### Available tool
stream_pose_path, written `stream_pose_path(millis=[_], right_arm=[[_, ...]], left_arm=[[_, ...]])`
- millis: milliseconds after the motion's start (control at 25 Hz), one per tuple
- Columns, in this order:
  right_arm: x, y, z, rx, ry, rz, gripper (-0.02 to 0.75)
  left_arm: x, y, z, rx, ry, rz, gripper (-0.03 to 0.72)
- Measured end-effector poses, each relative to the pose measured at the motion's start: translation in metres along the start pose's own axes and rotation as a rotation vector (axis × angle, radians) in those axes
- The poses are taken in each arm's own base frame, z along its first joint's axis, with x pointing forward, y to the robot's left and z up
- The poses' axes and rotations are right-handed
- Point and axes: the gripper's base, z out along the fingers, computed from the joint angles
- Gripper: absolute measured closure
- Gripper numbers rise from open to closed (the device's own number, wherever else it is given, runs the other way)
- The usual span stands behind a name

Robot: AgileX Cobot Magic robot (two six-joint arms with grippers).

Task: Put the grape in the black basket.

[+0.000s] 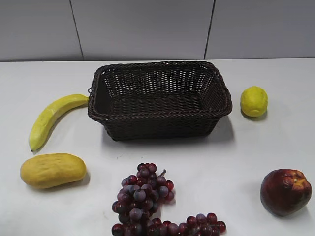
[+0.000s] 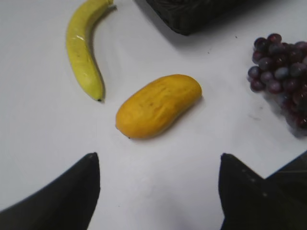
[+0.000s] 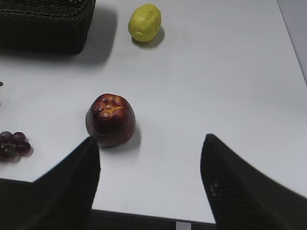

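The thick part [image 1: 141,199] [image 2: 289,72] of the grape bunch, the end nearer the black basket, will be gripped by my left gripper.
The grape [image 1: 145,199], a long bunch of dark red-purple grapes, lies on the white table at the front middle, in front of the black basket [image 1: 160,69]. The basket is empty and stands at the back middle. The bunch shows at the right edge of the left wrist view [image 2: 280,76] and a few grapes show at the left edge of the right wrist view [image 3: 13,143]. My left gripper [image 2: 158,160] is open and empty above the table, left of the grapes. My right gripper [image 3: 148,143] is open and empty near the table's front edge. Neither gripper shows in the exterior view.
A banana [image 1: 49,118] and a yellow-orange mango [image 1: 53,170] lie at the left. A lemon [image 1: 254,101] sits right of the basket. A dark red apple-like fruit [image 1: 285,191] sits at the front right, close to my right gripper's left finger [image 3: 111,120].
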Motion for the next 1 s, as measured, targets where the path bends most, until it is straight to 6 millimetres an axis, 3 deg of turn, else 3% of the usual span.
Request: stream_pose_path(millis=[240, 600, 800, 1000], right_arm=[[0.000, 0.000, 0.000, 0.000, 0.000, 0.000, 0.239], [0.000, 0.000, 0.000, 0.000, 0.000, 0.000, 0.239], [0.000, 0.000, 0.000, 0.000, 0.000, 0.000, 0.239], [0.000, 0.000, 0.000, -0.001, 0.000, 0.000, 0.239]], left_arm=[[-0.026, -0.001, 0.019, 0.081, 0.076, 0.017, 0.100], [-0.079, -0.007, 0.058, 0.271, 0.218, -0.233, 0.100], [-0.092, -0.033, 0.080, 0.298, 0.323, -0.232, 0.113], [-0.093, -0.069, 0.101, 0.235, 0.423, -0.201, 0.129]])
